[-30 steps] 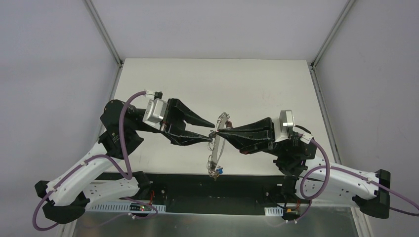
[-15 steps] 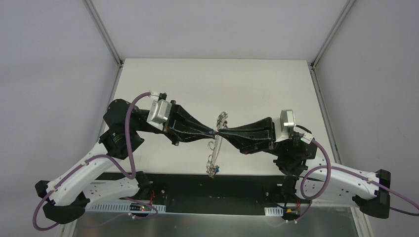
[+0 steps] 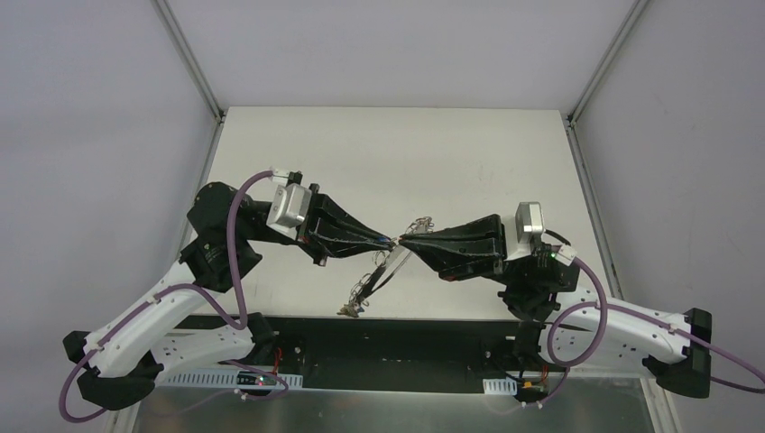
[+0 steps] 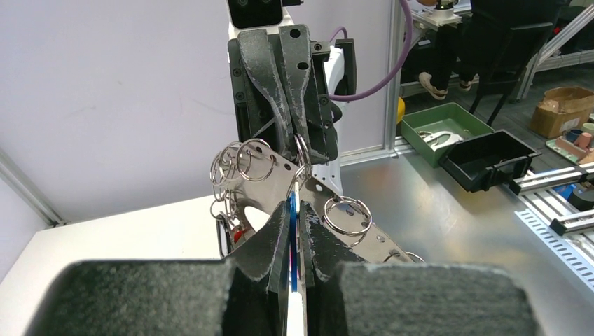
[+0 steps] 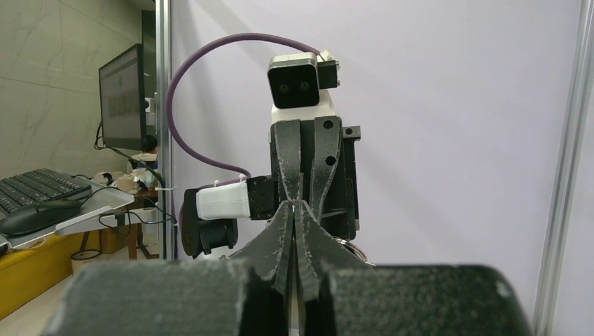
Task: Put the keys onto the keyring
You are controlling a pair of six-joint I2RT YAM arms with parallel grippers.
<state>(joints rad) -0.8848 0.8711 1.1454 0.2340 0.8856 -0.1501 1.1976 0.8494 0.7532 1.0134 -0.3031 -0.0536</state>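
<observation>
I will open my left gripper and take the lower part (image 4: 301, 172) of the blue key's ring, because my left gripper holds just the key while my right gripper pinches its ring.
The keyring (image 3: 379, 273) hangs in the air between my two grippers and slants down to the left, with small rings bunched at its top. Keys (image 3: 350, 309) dangle at its low end. My left gripper (image 3: 390, 241) is shut on a blue-headed key (image 4: 292, 224), held edge-on between its fingers (image 4: 297, 206). In the left wrist view the keyring's rings (image 4: 256, 159) sit just beyond those fingers, and a red key head (image 4: 239, 235) hangs lower left. My right gripper (image 3: 404, 240) faces the left one tip to tip and is shut on the keyring's thin metal (image 5: 294, 204).
The white table (image 3: 451, 153) lies below the hanging keyring. The black base strip (image 3: 388, 338) runs along the near edge. Metal frame posts (image 3: 189, 63) stand at the back corners.
My left gripper, open one second ago, has shut on the blue key and met the right gripper's tips. The keyring's low end has swung to the left.
</observation>
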